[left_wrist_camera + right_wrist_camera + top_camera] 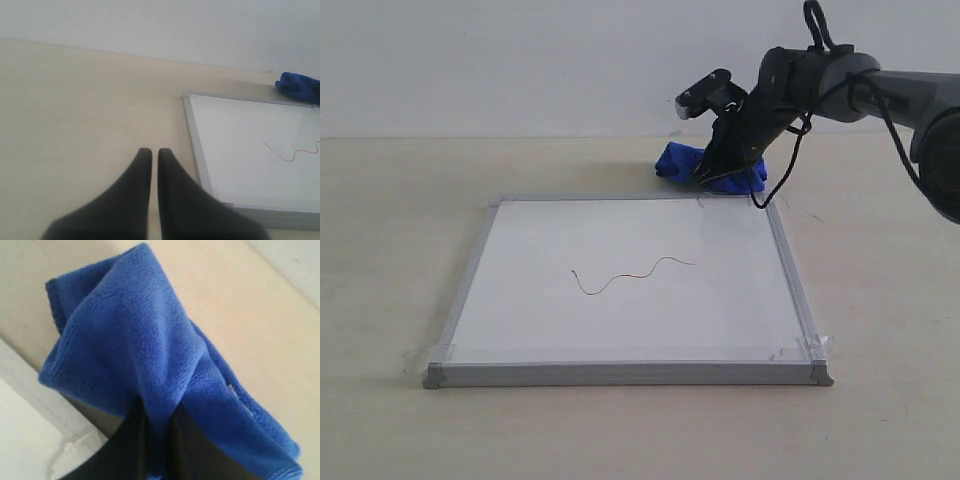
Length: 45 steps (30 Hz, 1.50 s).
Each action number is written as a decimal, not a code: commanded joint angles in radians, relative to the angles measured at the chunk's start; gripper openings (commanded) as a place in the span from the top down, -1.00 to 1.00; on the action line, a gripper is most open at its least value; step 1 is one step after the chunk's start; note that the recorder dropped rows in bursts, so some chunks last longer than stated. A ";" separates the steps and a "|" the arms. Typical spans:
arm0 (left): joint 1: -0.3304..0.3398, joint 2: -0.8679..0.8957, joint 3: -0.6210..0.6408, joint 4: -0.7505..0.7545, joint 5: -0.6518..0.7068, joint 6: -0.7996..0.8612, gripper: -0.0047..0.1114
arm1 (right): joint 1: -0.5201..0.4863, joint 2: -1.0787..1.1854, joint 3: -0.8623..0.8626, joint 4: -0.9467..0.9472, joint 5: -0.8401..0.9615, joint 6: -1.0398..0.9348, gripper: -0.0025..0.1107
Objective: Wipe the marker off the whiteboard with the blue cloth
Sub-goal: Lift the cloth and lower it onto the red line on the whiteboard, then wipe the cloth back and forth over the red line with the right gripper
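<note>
I should release the blue cloth, now bunched just beyond the board's far edge, from my right gripper on the whiteboard, over the red end of the marker line (691, 257).
The whiteboard (630, 340) lies flat on the table with a grey frame. A thin wavy marker line (632, 273) crosses its middle; the same line (295, 152) shows in the left wrist view. The blue cloth (682, 160) sits bunched just beyond the board's far edge, right of centre. My right gripper (712, 176) is down on it, and in the right wrist view it (159, 412) is shut on a fold of the blue cloth (130, 335). My left gripper (151, 156) hovers over bare table left of the whiteboard (240, 150), fingers nearly together, holding nothing.
The beige tabletop (390, 250) surrounds the board, with a white wall (520, 60) behind. Clear tape bits (817, 345) hold the board's corners. The right arm (880, 90) reaches in from the upper right with a hanging black cable (775, 180).
</note>
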 commanded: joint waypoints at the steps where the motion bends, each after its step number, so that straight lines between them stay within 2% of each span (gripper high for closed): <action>1: 0.001 -0.003 0.003 -0.003 -0.007 -0.009 0.84 | -0.008 -0.105 -0.002 -0.007 -0.005 0.053 0.96; 5: 0.001 -0.003 0.003 -0.003 -0.007 -0.009 0.84 | -0.008 -0.206 0.002 0.025 0.086 0.115 0.96; 8: 0.001 -0.003 0.003 -0.003 -0.007 -0.009 0.84 | -0.006 -0.259 0.074 0.048 0.081 0.106 0.96; 17: 0.001 -0.003 0.003 -0.003 -0.007 -0.009 0.84 | 0.006 -0.513 0.520 0.090 -0.154 0.102 0.96; 18: 0.001 -0.003 0.003 -0.003 -0.007 -0.009 0.84 | 0.014 -0.568 0.618 0.093 -0.179 0.102 0.96; 22: 0.001 -0.003 0.003 -0.003 -0.007 -0.009 0.84 | 0.109 -0.719 0.849 0.096 -0.266 0.102 0.96; 27: 0.001 -0.003 0.003 -0.003 -0.007 -0.009 0.84 | 0.222 -0.725 1.036 0.096 -0.434 0.136 0.96; 34: 0.001 -0.003 0.003 -0.003 -0.007 -0.009 0.84 | 0.224 -0.672 1.067 0.096 -0.488 0.157 0.96; 42: 0.001 -0.003 0.003 -0.003 -0.007 -0.009 0.84 | 0.224 -0.579 1.063 0.096 -0.640 0.183 0.96; 45: 0.001 -0.003 0.003 -0.003 -0.007 -0.009 0.84 | 0.224 -0.545 1.034 0.096 -0.624 0.188 0.96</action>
